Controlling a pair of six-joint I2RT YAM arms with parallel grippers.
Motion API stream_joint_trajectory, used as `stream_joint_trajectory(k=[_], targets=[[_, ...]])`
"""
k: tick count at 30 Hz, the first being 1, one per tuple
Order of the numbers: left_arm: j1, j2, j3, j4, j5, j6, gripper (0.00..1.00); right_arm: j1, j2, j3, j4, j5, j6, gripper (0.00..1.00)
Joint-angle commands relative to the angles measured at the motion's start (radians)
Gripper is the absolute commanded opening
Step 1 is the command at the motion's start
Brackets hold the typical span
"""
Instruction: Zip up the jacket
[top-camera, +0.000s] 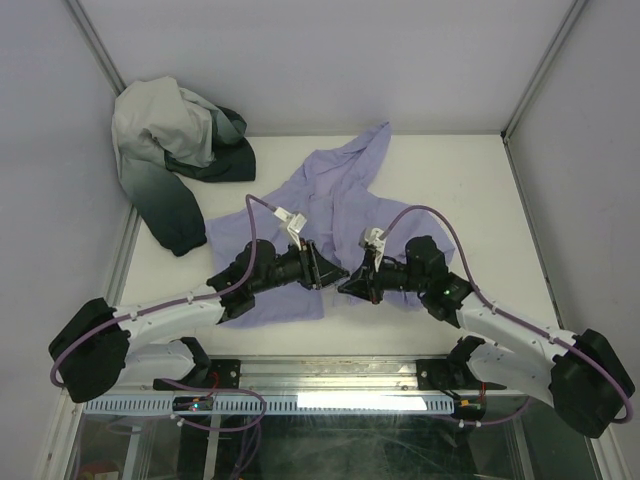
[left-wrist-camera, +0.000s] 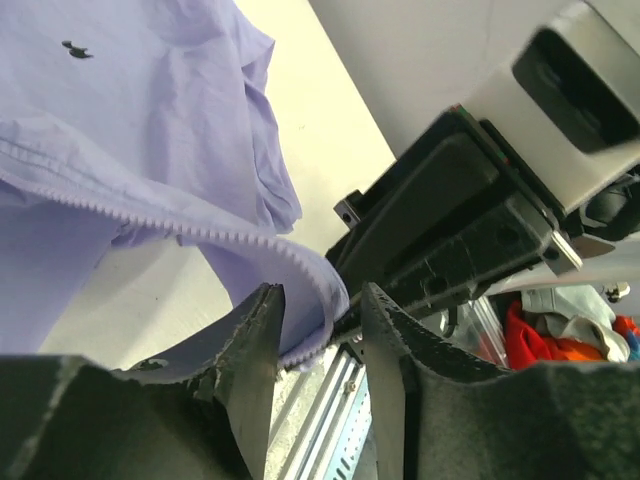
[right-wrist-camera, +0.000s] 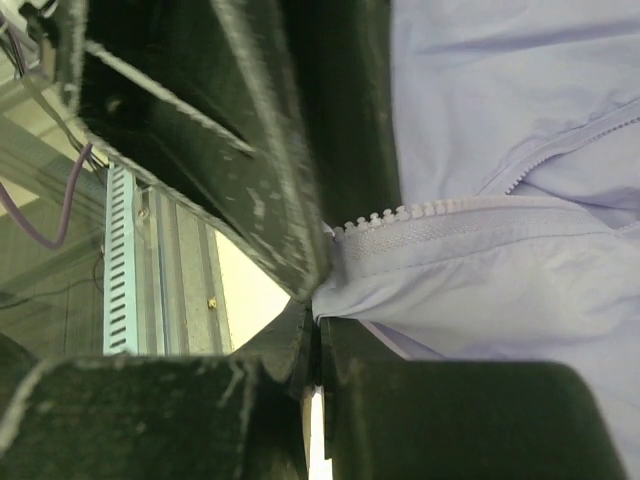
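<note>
I need to back my left gripper off and take the other front panel's bottom corner (top-camera: 316, 312), since my right gripper pinches the zipper edge between my left gripper's fingers.
The lavender jacket (top-camera: 340, 195) lies wrinkled on the white table, open down the front. Both grippers meet at its bottom hem near the table's front edge. My left gripper (top-camera: 322, 268) is open. In the left wrist view its jaws stand apart (left-wrist-camera: 318, 325), and the jacket's zipper edge (left-wrist-camera: 250, 240) curls down between them without being pinched. My right gripper (top-camera: 352, 283) is shut on that same zipper edge. In the right wrist view (right-wrist-camera: 318, 300) its jaws pinch the fabric just below the zipper teeth (right-wrist-camera: 420, 212).
A white-and-dark-green garment (top-camera: 175, 150) lies bunched at the back left corner, against the wall. The metal front rail (top-camera: 320, 400) runs in front of both grippers. Enclosure walls stand on the left, back and right.
</note>
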Motion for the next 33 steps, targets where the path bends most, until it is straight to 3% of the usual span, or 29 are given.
stream_joint_trajectory(k=[1,15,30,33], targets=[[0.007,-0.110,-0.052,0.045,-0.094,-0.001,0.39,-0.022,0.003,0.081,0.061,-0.028,0.105,0.00],[0.007,-0.190,-0.250,0.232,-0.125,-0.029,0.43,-0.051,-0.012,0.098,0.107,-0.030,0.214,0.00],[0.006,-0.042,-0.269,0.465,-0.010,0.000,0.39,-0.055,-0.006,0.092,0.157,-0.056,0.258,0.00],[0.006,-0.015,-0.275,0.510,0.004,0.002,0.33,-0.056,-0.004,0.094,0.161,-0.064,0.261,0.00]])
